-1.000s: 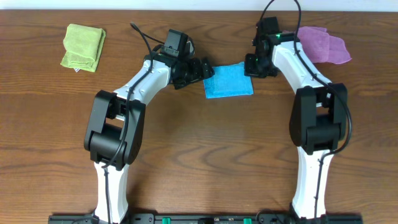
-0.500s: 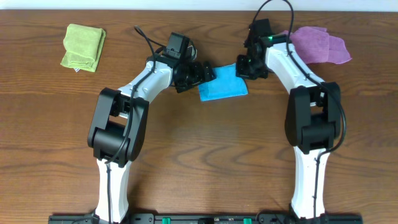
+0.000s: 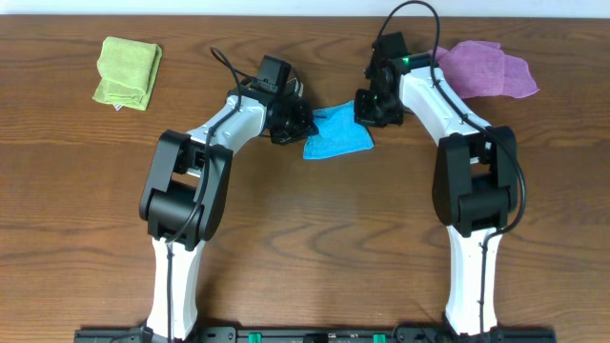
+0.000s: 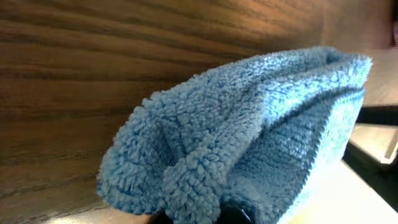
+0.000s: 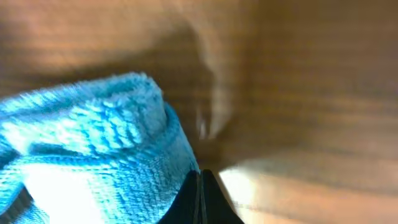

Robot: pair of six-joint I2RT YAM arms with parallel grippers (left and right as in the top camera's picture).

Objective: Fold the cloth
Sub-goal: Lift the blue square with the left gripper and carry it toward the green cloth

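The blue cloth will come to rest on top of the folded green cloth (image 3: 130,74), where my left gripper is going to open and let it go.
The blue cloth (image 3: 339,138) lies rumpled on the wooden table between my two arms. My left gripper (image 3: 303,122) is at its left edge and shut on the cloth. In the left wrist view the fluffy blue cloth (image 4: 249,124) bunches up right over the left gripper (image 4: 217,214), and the fingertips are buried in the pile. My right gripper (image 3: 366,110) is at the cloth's top right corner. In the right wrist view the right gripper (image 5: 200,177) shows its dark fingers pressed together, with the raised edge of the cloth (image 5: 93,143) running down into their tips.
A folded green cloth (image 3: 127,71) lies at the far left of the table. A purple cloth (image 3: 491,69) lies crumpled at the far right, just behind my right arm. Bare wood shows in front of the blue cloth.
My left gripper has shut on the cloth's left edge. My right gripper has moved left with the cloth's corner, so the cloth has slid left and bunched up.
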